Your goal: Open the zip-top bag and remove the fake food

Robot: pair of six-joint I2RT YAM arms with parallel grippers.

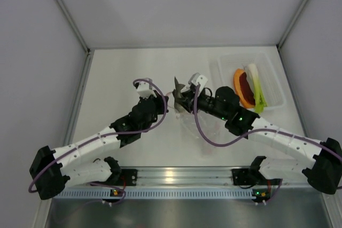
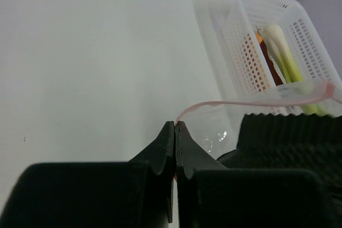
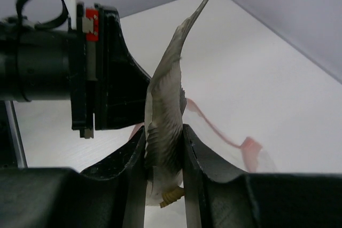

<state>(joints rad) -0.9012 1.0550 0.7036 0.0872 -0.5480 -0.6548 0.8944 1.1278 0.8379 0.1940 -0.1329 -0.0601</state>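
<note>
I need to use my right gripper to set the silver-grey fish down in the white tray (image 1: pixel 228 76), beside the orange and dark red slice.
My right gripper (image 1: pixel 181 103) (image 3: pixel 164 132) is shut on the silver-grey fish (image 1: pixel 177 90) (image 3: pixel 166 105) and holds it upright, tail up, above the zip-top bag (image 1: pixel 201 130). My left gripper (image 1: pixel 166 106) (image 2: pixel 176 125) is shut on one end of the bag's pink zip strip (image 2: pixel 251 100), which stretches to the right. The strip also shows in the right wrist view (image 3: pixel 227 136). The orange and dark red slice (image 1: pixel 243 86) (image 2: pixel 262 57) and the leek-like stalk (image 1: pixel 257 86) (image 2: pixel 283 52) lie in the white tray (image 1: pixel 275 78).
The perforated white tray (image 2: pixel 246 9) stands at the back right of the white table. Grey walls enclose the back and both sides. The two grippers are close together at the table's middle, and a metal rail (image 1: pixel 176 175) runs along the near edge.
</note>
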